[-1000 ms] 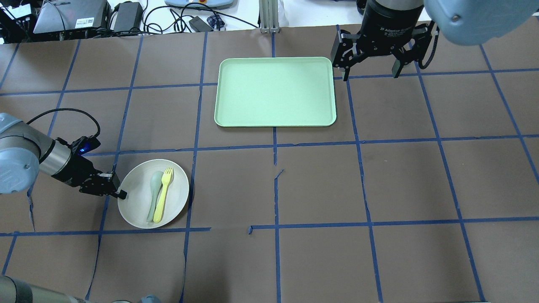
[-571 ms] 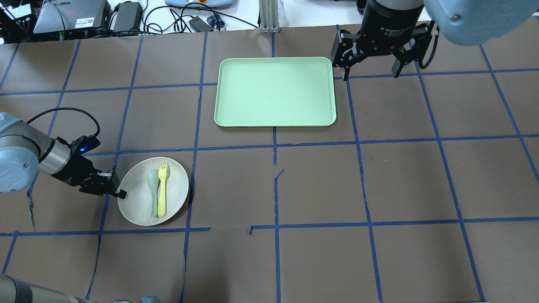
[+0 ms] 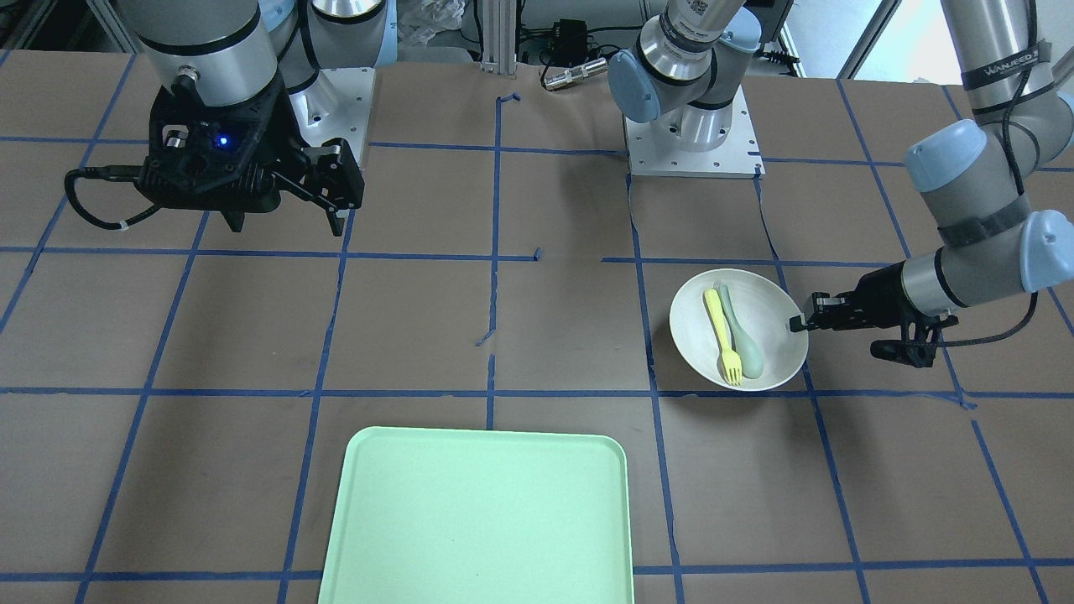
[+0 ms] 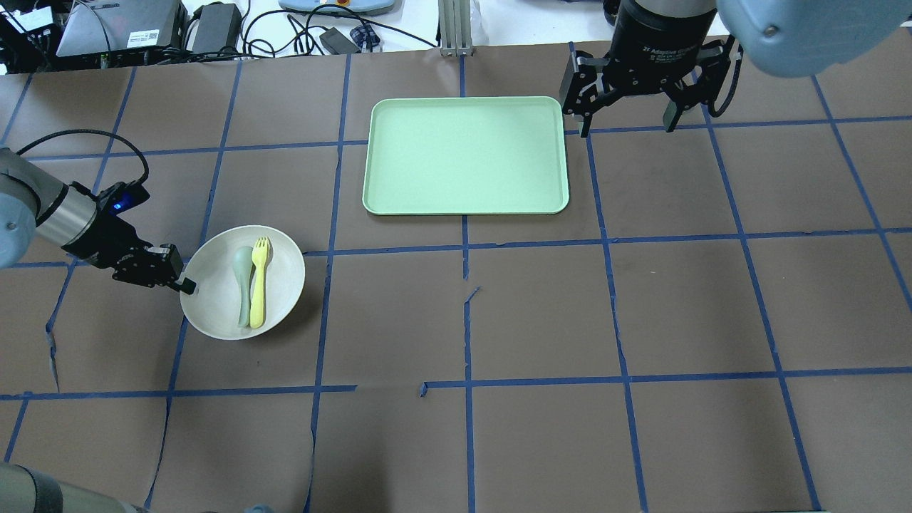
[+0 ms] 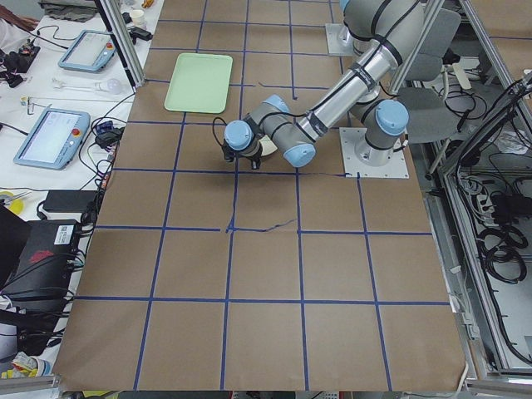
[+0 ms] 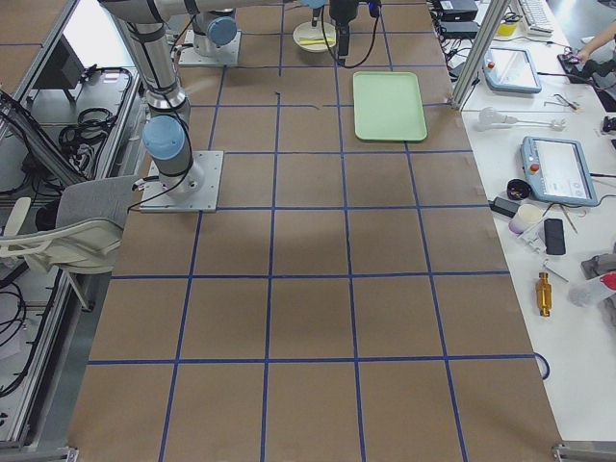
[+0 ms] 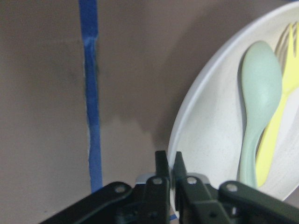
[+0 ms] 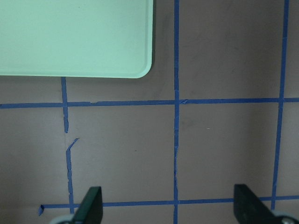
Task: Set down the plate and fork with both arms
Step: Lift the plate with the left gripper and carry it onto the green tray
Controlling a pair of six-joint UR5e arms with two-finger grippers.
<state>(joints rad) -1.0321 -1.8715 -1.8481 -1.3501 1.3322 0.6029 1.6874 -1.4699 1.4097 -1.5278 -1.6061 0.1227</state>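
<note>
Next, my left gripper releases the off-white plate halfway across the mint-green tray (image 3: 472,520), near the tray's rim that is closest to me. The plate is held just above the table now.
The off-white plate (image 4: 212,296) is pinched at its left rim by my left gripper (image 4: 187,286), which is shut on it and holds it just above the table at the near left. The yellow fork (image 4: 259,281) lies in the plate, tines away from me. In the front view the plate (image 3: 774,306), the fork (image 3: 721,334) and the left gripper (image 3: 797,323) show at the right. The left wrist view shows the jaws (image 7: 169,163) clamped on the rim (image 7: 194,109) beside the spoon. My right gripper (image 4: 627,130) is open and empty, hanging right of the tray.
A pale grey-green spoon (image 4: 244,285) lies in the plate beside the fork. The mint-green tray (image 4: 467,155) sits at the far centre, and its corner shows in the right wrist view (image 8: 74,37). Blue tape lines cross the brown table paper.
My left gripper has moved away from me and slightly left, carrying the plate. The fork and spoon shifted a little inside it. The right arm has not moved.
</note>
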